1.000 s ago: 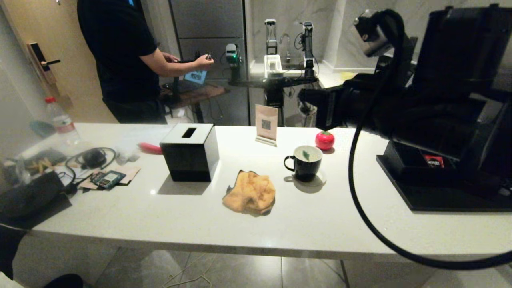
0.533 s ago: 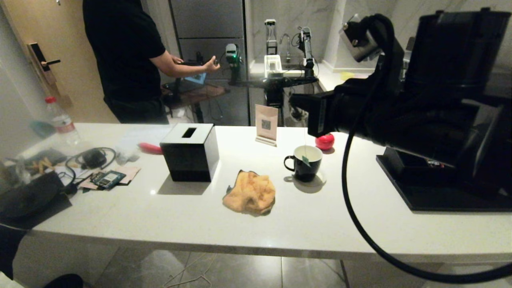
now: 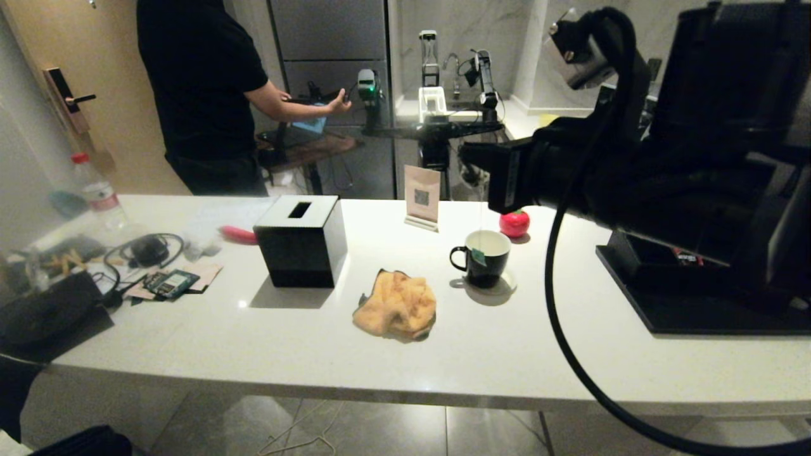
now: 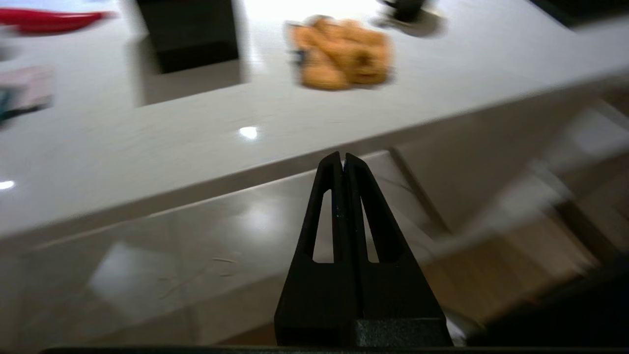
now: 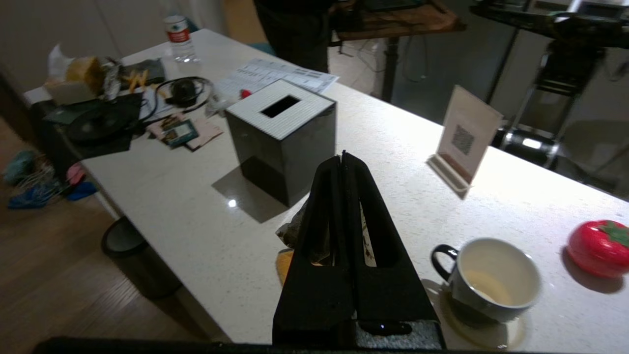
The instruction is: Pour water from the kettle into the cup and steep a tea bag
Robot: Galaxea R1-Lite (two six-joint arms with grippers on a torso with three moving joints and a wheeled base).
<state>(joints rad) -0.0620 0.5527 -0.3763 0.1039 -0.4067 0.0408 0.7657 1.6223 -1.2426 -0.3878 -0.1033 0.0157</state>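
Note:
Next, my left gripper goes to the thin string's hanging part (image 3: 479, 218), below my right gripper's fingers, and closes there.
The cup (image 3: 486, 271), a black mug with a white inside, stands on a pale coaster mid-table and holds pale liquid (image 5: 484, 287). My right gripper (image 3: 467, 156) hovers above it and a little to its left, shut on a thin string. The green tag (image 3: 478, 256) hangs from that string just outside the cup's near-left rim. In the right wrist view the wet bag (image 5: 292, 235) dangles behind the gripper (image 5: 342, 155). My left gripper (image 4: 342, 155) is shut and empty, low in front of the table's front edge. The kettle is not visible in any view.
A black tissue box (image 3: 301, 244) and an orange cloth (image 3: 396, 304) sit left of the cup. A red tomato-shaped object (image 3: 514, 222) and a card stand (image 3: 422, 196) are behind it. A low black compartment box (image 3: 640, 278) lies right. Clutter fills the left end; a person (image 3: 203, 95) stands behind.
The tea bag's green tag now hangs by its string outside the cup's near-left rim. My right gripper has shifted slightly left. The person behind has shifted.

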